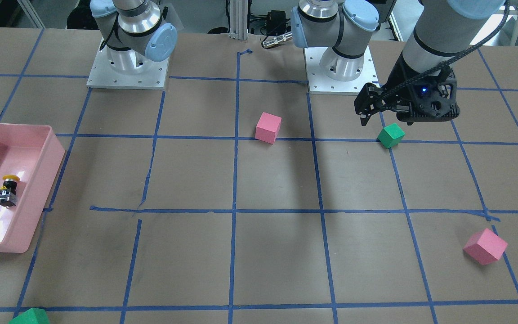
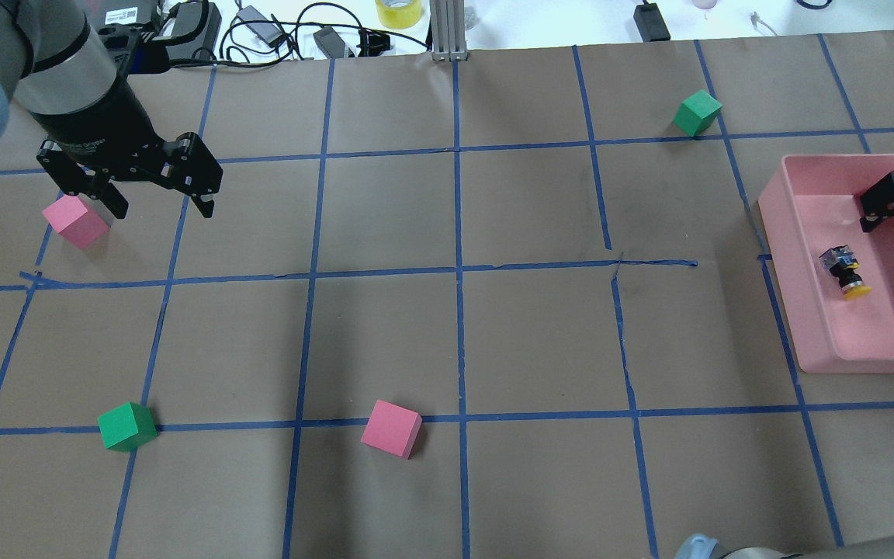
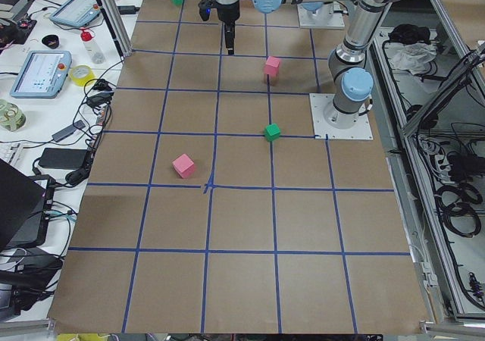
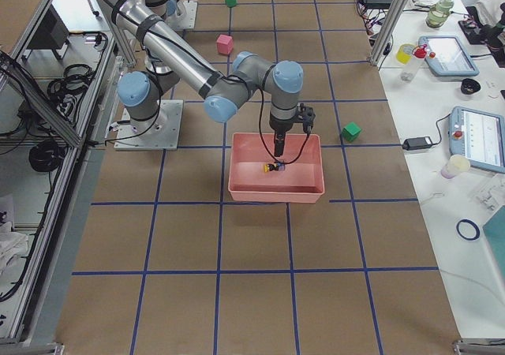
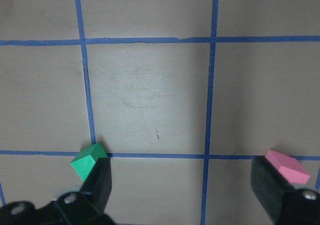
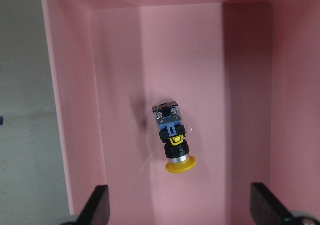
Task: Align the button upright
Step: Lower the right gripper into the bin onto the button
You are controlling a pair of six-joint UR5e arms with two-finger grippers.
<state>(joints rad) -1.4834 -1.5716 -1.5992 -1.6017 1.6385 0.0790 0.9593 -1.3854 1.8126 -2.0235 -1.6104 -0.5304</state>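
Observation:
Next, my right gripper closes on the button's dark body (image 1: 8, 191) (image 6: 173, 131), between the button's yellow cap and the button's end with the screws.
The button (image 6: 172, 140) lies on its side on the floor of the pink tray (image 6: 75, 110), its yellow cap pointing toward my right gripper. It also shows in the overhead view (image 2: 845, 272) and the front view (image 1: 8, 189). My right gripper (image 6: 180, 210) hangs open and empty above the tray, with the button ahead of the gap between its fingers. One finger (image 2: 878, 206) shows in the overhead view. My left gripper (image 2: 161, 206) is open and empty, high over the table's far left part, away from the tray.
A pink cube (image 2: 74, 220) sits beside the left gripper. A green cube (image 2: 127, 425) and a second pink cube (image 2: 391, 428) lie near the robot. Another green cube (image 2: 697, 112) is at the far side, near the tray (image 2: 781, 256).

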